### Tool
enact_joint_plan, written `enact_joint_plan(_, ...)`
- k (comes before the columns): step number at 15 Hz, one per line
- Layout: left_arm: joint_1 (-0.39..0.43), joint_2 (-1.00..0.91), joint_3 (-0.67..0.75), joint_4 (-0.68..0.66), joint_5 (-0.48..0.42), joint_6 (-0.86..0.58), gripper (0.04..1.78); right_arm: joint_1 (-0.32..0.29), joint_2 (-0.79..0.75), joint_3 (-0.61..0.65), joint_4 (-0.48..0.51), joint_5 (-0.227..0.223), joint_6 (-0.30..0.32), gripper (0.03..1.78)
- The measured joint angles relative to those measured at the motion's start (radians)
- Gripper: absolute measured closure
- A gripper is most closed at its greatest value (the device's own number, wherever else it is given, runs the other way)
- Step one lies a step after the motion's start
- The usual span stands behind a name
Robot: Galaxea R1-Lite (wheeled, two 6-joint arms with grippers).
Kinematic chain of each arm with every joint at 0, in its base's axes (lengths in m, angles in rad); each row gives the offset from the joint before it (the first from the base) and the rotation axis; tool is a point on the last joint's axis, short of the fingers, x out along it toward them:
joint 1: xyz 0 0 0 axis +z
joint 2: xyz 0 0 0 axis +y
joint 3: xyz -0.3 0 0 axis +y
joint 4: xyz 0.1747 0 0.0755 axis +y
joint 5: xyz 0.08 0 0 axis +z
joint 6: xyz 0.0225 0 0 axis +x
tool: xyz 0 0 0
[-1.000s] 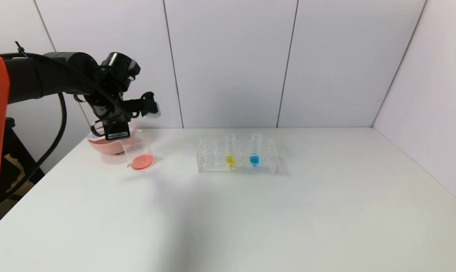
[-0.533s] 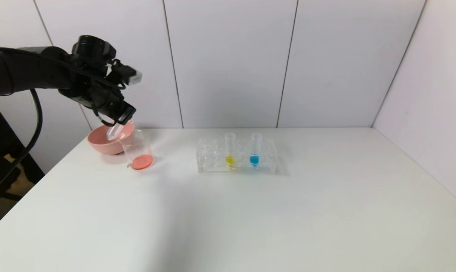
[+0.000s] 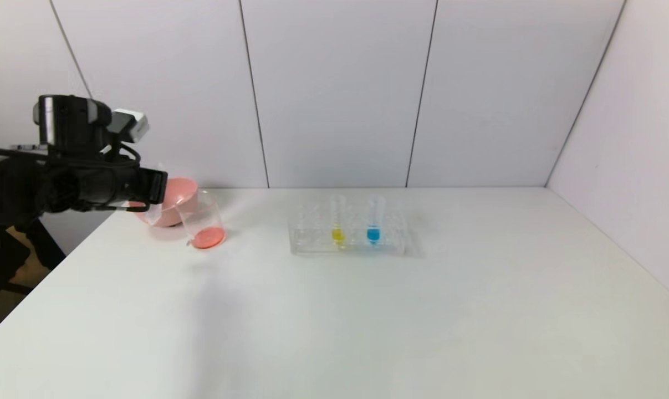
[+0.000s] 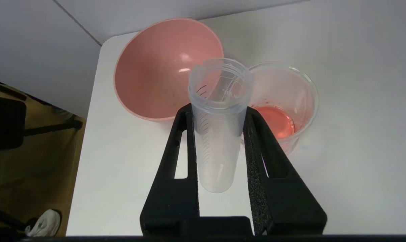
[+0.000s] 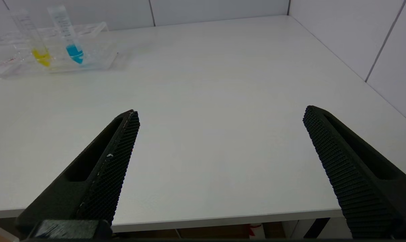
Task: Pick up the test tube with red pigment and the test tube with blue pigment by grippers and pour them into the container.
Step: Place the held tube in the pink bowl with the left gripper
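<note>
My left gripper has the clear test tube. It will let go of the tube inside the pink bowl (image 3: 170, 200) (image 4: 169, 76) beside the container.
My left gripper (image 3: 158, 188) is at the table's far left, in front of the pink bowl, and is shut on a clear test tube (image 4: 218, 141) that holds no liquid. The tube's open mouth faces up. It shows faintly in the head view (image 3: 153, 215). The container (image 3: 201, 221), a clear beaker, stands just right of the bowl with red-orange liquid in its bottom; it also shows in the left wrist view (image 4: 302, 87). The test tube with blue pigment (image 3: 373, 220) stands upright in the rack and shows in the right wrist view (image 5: 70, 37). My right gripper (image 5: 221, 112) is open and empty at the table's near edge.
A pink bowl (image 3: 178, 195) sits at the far left corner, touching or nearly touching the beaker. A clear rack (image 3: 312, 244) in the middle of the table also holds a yellow-liquid tube (image 3: 337, 221). White walls close the back and right.
My left arm has swung left and down from above the beaker, taking the emptied tube with it. The tube has gone from tipped over the beaker to held upright beside the bowl.
</note>
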State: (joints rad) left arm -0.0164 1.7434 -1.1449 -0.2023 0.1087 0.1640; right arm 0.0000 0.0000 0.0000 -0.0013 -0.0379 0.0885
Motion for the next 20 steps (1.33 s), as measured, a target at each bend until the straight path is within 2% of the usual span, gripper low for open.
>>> enact_joint_plan(4, 0.039, -0.145, 0.387, -0.457, 0.054, -0.104, 1.39, 0.0, 0.0, 0.0, 0.0, 0.0, 0.0, 0.04)
enact_joint_plan(7, 0.057, -0.189, 0.543, -0.73, 0.066, -0.143, 1.39, 0.0, 0.0, 0.0, 0.0, 0.0, 0.0, 0.04)
enact_joint_plan(8, 0.062, -0.189, 0.559, -0.771, 0.066, -0.149, 1.39, 0.0, 0.0, 0.0, 0.0, 0.0, 0.0, 0.04)
enact_joint_plan(12, 0.09, -0.105, 0.499, -0.785, 0.065, -0.153, 1.39, 0.0, 0.0, 0.0, 0.0, 0.0, 0.0, 0.04)
enact_joint_plan(20, 0.12, 0.252, 0.105, -0.78, 0.066, -0.149, 1.39, 0.0, 0.0, 0.0, 0.0, 0.0, 0.0, 0.04)
